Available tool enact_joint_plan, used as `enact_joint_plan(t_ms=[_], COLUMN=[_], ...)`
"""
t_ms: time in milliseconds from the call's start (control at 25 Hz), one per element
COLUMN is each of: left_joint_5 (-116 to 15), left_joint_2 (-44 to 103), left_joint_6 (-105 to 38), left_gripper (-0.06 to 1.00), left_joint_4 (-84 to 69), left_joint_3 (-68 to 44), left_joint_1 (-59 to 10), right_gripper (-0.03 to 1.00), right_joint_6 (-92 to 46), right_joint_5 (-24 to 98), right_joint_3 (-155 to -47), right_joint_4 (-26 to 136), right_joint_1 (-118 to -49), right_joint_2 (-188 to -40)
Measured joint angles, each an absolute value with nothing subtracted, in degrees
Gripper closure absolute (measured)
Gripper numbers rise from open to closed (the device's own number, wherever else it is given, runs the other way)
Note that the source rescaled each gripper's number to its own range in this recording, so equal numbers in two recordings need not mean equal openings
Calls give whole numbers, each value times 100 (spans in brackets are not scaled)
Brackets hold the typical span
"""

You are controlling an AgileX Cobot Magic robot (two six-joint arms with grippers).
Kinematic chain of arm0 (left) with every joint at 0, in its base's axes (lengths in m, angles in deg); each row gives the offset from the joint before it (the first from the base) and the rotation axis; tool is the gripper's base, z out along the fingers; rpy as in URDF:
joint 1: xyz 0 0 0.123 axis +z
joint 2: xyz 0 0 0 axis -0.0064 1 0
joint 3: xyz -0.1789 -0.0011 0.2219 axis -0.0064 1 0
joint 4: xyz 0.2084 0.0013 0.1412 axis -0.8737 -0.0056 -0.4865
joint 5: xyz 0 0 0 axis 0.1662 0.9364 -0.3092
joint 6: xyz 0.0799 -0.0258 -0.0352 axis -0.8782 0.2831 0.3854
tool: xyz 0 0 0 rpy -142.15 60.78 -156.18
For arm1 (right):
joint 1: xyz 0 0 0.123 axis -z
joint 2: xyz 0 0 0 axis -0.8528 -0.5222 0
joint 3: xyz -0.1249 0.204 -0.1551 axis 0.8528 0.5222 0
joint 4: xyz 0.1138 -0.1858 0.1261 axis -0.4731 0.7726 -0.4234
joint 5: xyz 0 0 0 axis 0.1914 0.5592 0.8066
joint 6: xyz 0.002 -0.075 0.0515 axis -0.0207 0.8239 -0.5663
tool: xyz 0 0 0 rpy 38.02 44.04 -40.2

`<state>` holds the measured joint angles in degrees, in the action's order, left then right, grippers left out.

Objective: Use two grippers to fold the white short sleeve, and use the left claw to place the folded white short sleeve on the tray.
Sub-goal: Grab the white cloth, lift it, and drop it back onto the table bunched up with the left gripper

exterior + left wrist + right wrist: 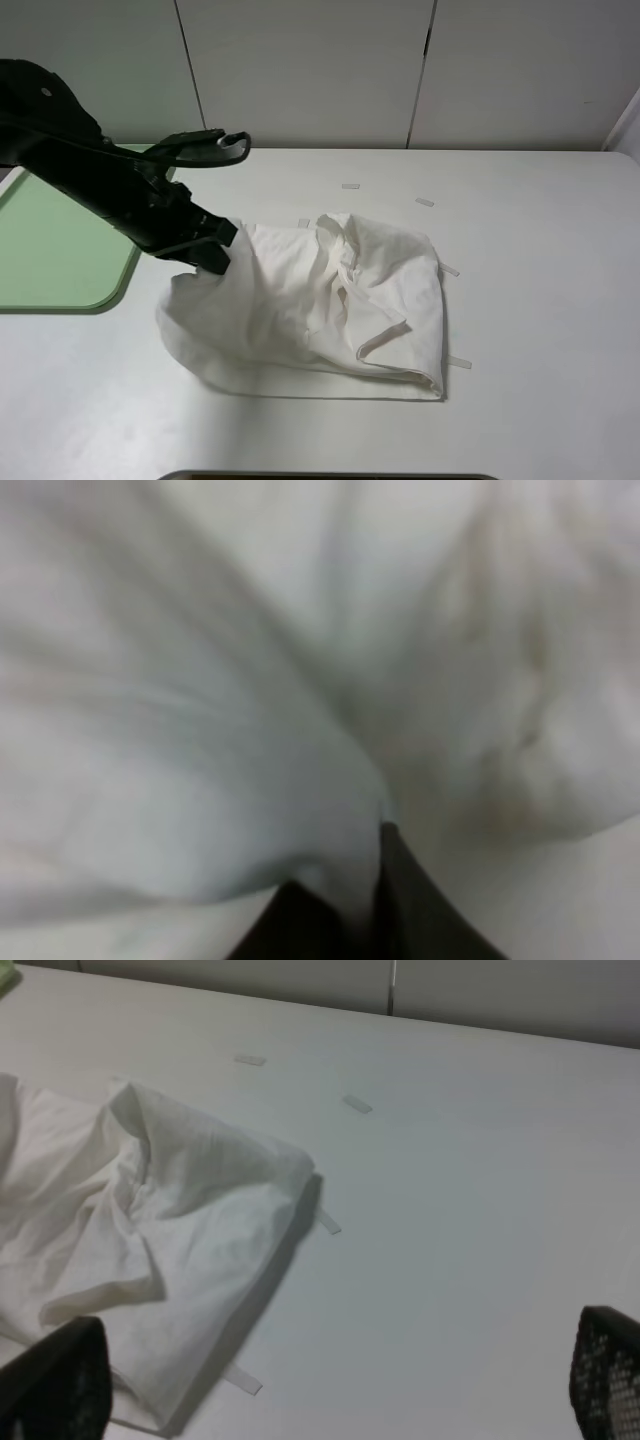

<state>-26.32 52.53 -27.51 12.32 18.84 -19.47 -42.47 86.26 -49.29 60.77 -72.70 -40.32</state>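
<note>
The white short sleeve's raised edge goes over its opposite side edge [440, 282], beside the upper tape strip. My left gripper needs to let go of it there.
The white short sleeve [320, 305] lies crumpled and roughly folded in the middle of the table. Its left edge is pulled up off the surface. The left claw [213, 254] is shut on that raised edge, and its black arm reaches in from the left over the tray [55, 250]. In the left wrist view the white short sleeve [250, 710] fills the picture, and the dark fingertips [400, 910] pinch into it. The right gripper [335, 1365] stands open over bare table to the right of the white short sleeve [170, 1230], apart from it. It is out of the high view.
The pale green tray lies flat at the table's left edge, partly under the left arm. Small white tape strips [350, 186] [425, 202] [459, 362] are stuck to the table around the cloth. White wall panels stand behind the table.
</note>
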Motion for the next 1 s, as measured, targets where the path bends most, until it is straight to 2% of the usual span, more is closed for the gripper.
enact_joint_plan(t_ms=[160, 440, 1000], left_joint_5=[-3169, -3579, -3650], left_joint_2=[5253, 5253, 7088], left_joint_6=[-3392, -3694, -3792], left_gripper=[94, 94, 94], left_joint_4=[2286, 2817, 3346], left_joint_3=[1792, 1551, -409], left_joint_1=[-2704, -3210, -4244], right_gripper=[-3, -3, -3], right_joint_6=[-4247, -4247, -4247], right_joint_5=[8626, 8626, 8626], right_joint_3=[-4929, -4929, -4929], right_joint_4=[6077, 6077, 6077], right_joint_1=[-7270, -7270, -7270], right_joint_2=[-4032, -4032, -4032])
